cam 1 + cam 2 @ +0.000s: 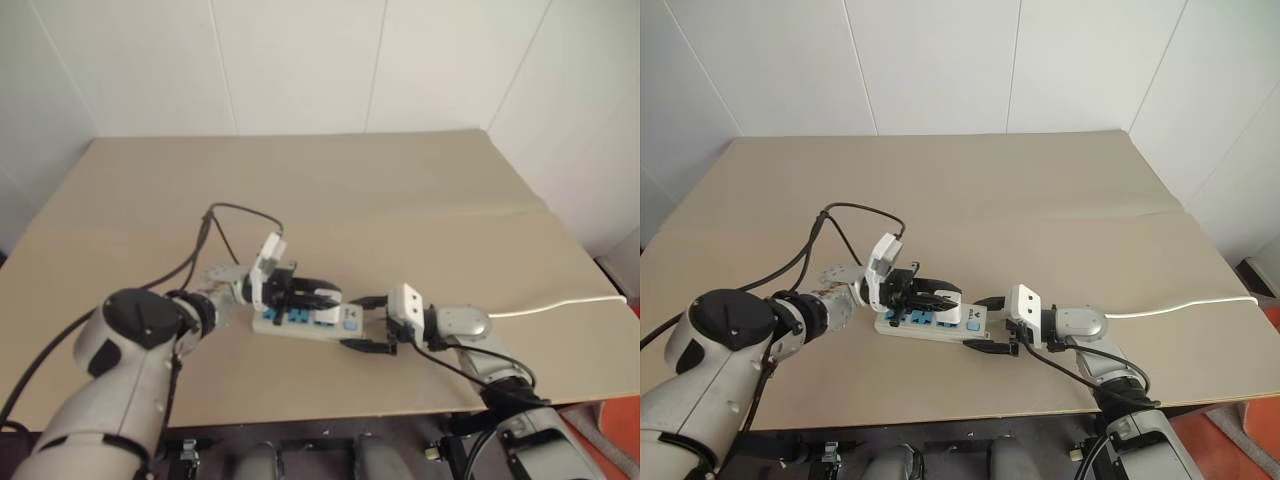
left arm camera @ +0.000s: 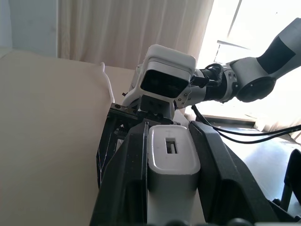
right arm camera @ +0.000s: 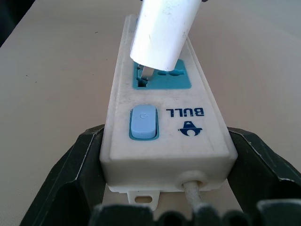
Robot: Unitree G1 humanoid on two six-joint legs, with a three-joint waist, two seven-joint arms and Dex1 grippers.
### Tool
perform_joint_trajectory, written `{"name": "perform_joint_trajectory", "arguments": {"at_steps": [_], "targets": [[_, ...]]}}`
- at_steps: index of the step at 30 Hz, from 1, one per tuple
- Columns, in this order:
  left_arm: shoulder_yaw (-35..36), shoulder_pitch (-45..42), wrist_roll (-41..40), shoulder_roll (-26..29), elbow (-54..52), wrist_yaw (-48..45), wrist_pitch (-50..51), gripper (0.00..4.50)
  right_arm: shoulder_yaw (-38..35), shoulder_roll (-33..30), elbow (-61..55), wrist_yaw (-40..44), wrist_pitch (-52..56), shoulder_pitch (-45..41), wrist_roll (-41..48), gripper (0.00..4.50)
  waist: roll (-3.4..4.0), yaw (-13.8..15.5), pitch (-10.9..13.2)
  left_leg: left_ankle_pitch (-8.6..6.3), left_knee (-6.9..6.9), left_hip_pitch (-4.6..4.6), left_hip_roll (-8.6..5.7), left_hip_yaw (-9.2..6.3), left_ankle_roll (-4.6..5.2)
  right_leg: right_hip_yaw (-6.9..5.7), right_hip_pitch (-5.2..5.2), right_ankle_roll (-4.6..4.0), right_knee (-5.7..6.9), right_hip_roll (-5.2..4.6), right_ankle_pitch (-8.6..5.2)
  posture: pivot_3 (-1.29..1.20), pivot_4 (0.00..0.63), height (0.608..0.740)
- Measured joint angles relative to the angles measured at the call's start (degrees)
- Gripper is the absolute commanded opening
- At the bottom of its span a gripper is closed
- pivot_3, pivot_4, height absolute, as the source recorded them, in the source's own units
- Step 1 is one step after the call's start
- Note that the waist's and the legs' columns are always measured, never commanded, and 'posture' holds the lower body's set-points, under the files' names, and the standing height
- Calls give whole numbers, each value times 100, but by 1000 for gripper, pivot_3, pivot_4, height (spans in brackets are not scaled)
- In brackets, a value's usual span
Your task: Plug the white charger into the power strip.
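Next, my left gripper releases the white charger in the blue outlet (image 1: pixel 326 314) beside the power strip's switch. The charger is tilted just above the strip now.
The power strip (image 1: pixel 300 326) lies on the tan table, its blue switch (image 3: pixel 142 121) at the end facing my right gripper (image 1: pixel 368 323). That gripper's two black fingers (image 3: pixel 80 160) press on both sides of the switch end, shut on the strip. My left gripper (image 1: pixel 940 292) is shut on the white charger (image 2: pixel 173 155) and holds it tilted just above the strip. A metal prong of the white charger (image 3: pixel 160 33) sits at a slot of the blue outlet (image 3: pixel 162 77) next to the switch.
The strip's thin white cord (image 1: pixel 560 303) runs right across the table (image 1: pixel 330 190) to its right edge. A black cable (image 1: pixel 235 210) loops over the table behind my left arm. The table's front edge is close below both grippers.
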Motion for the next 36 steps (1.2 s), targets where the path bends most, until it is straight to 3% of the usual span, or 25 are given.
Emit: {"name": "perform_joint_trajectory", "arguments": {"at_steps": [24,30,35,36], "targets": [[-279,591,-142,-26,0,12,-1948,1013,71,40,44,-119,-52,-5,-77,3420,5,-13,-64,0,-35,40,10,10,0,12,12,1,-1,10,-1,0,150,740],[-410,678,-261,-25,0,47,-2021,1013,137,43,47,-169,-53,0,-151,3420,21,-22,-130,0,-43,59,14,13,0,15,25,8,-4,16,-5,0,150,740],[-656,534,-514,-28,-1,29,-1471,1013,168,44,46,-224,-52,19,-156,3420,35,-25,-151,0,-44,64,16,13,0,18,32,46,-5,20,-28,0,150,740],[-716,495,-557,-28,-1,25,-1344,1573,174,44,47,-228,-53,19,-157,3420,37,-26,-155,0,-44,65,16,13,0,18,34,47,-5,21,-28,0,150,740]]}}
